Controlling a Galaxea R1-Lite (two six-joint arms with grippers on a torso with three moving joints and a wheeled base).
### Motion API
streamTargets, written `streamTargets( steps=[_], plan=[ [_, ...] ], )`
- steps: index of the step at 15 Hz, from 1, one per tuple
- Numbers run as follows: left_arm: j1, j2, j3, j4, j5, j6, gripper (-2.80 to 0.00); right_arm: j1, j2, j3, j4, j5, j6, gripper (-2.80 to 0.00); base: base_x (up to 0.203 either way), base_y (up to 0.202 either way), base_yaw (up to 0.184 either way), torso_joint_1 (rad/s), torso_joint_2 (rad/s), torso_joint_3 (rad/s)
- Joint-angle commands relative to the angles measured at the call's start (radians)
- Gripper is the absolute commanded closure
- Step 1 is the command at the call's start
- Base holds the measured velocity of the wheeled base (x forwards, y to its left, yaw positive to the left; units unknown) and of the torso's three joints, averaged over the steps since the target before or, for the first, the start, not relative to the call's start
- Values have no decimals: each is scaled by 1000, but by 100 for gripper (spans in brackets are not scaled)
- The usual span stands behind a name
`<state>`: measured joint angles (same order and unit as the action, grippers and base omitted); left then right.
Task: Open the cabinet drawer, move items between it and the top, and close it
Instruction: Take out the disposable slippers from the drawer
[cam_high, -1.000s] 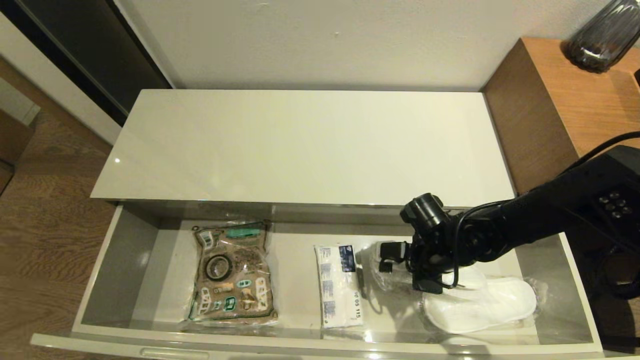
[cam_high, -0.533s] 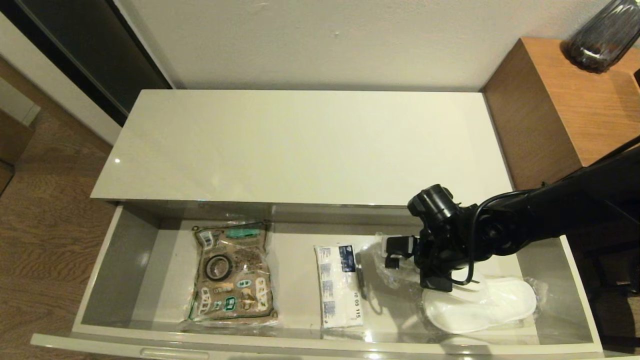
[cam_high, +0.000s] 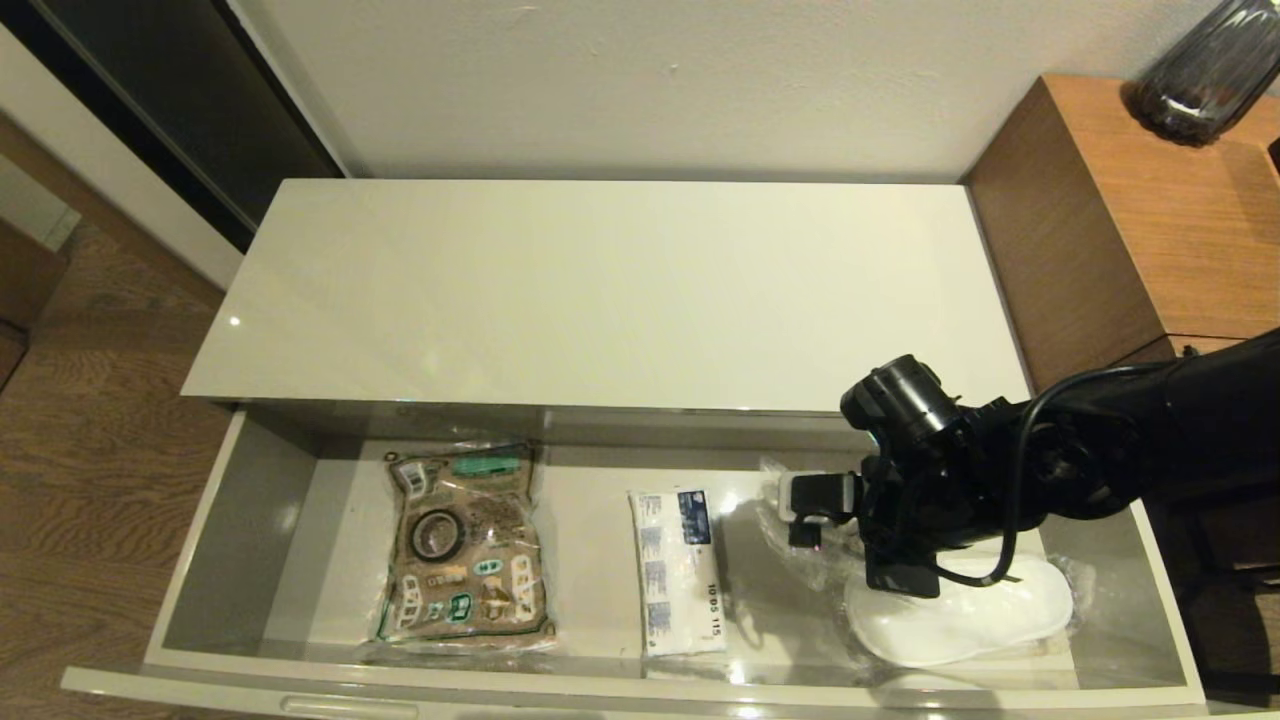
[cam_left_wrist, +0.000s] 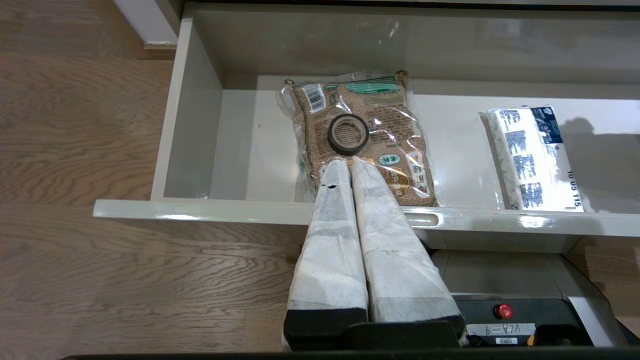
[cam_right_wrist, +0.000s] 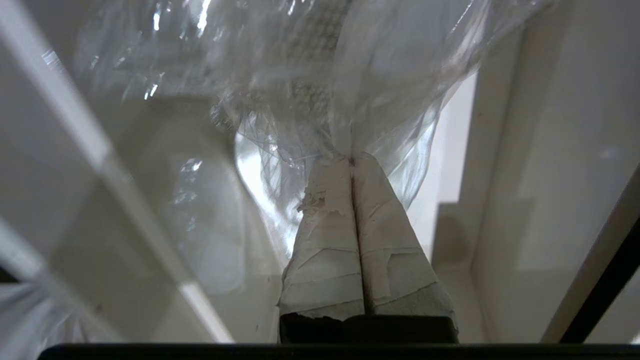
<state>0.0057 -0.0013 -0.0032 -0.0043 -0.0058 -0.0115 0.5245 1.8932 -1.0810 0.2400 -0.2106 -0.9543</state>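
Observation:
The wrapped white slipper will slip out of my closed right gripper and drop onto the bottom of the drawer beside the white tissue pack (cam_high: 782, 542), so that it overlaps the pack's edge.
The cabinet drawer (cam_high: 200, 520) stands pulled out below the bare top (cam_high: 600, 290). At its right end lies one white slipper (cam_high: 960, 610) in clear plastic wrap. My right gripper (cam_high: 800, 505) hangs over it, shut on a bunched fold of the other slipper's wrap (cam_right_wrist: 310, 75), which stretches from the fingertips (cam_right_wrist: 330, 172). The white tissue pack (cam_high: 678, 575) lies mid-drawer. The black tape roll (cam_high: 437, 535) rests on the brown pouch (cam_high: 470, 590) at the left. My left gripper (cam_left_wrist: 348, 162), shut and empty, is parked outside the drawer front (cam_left_wrist: 200, 210), out of the head view.
A brown wooden side table (cam_high: 1130, 220) with a dark glass vase (cam_high: 1210, 70) stands against the cabinet's right end. The wall runs behind the top. Wooden floor (cam_high: 90, 450) lies to the left.
My right arm has moved up inside the drawer with the wrap pinched, drawing the loose plastic along. One slipper has come up along with its wrap, while the other slipper, the other items and the left arm have stayed put.

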Motion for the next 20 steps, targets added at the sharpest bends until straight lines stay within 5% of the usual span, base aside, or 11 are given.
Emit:
streamTargets(
  steps=[1,10,14,20],
  plan=[
    [0,1,0,0,0,-1,0,15,-72,41,1,-2,-1,0,0,0,0,0,0,0],
    [0,1,0,0,0,-1,0,44,-173,65,51,-34,2,0,0,0,0,0,0,0],
    [0,1,0,0,0,-1,0,56,-162,141,7,-79,73,0,0,0,0,0,0,0],
    [0,1,0,0,0,-1,0,79,82,41,-54,-81,75,0,0,0,0,0,0,0]
  ],
)
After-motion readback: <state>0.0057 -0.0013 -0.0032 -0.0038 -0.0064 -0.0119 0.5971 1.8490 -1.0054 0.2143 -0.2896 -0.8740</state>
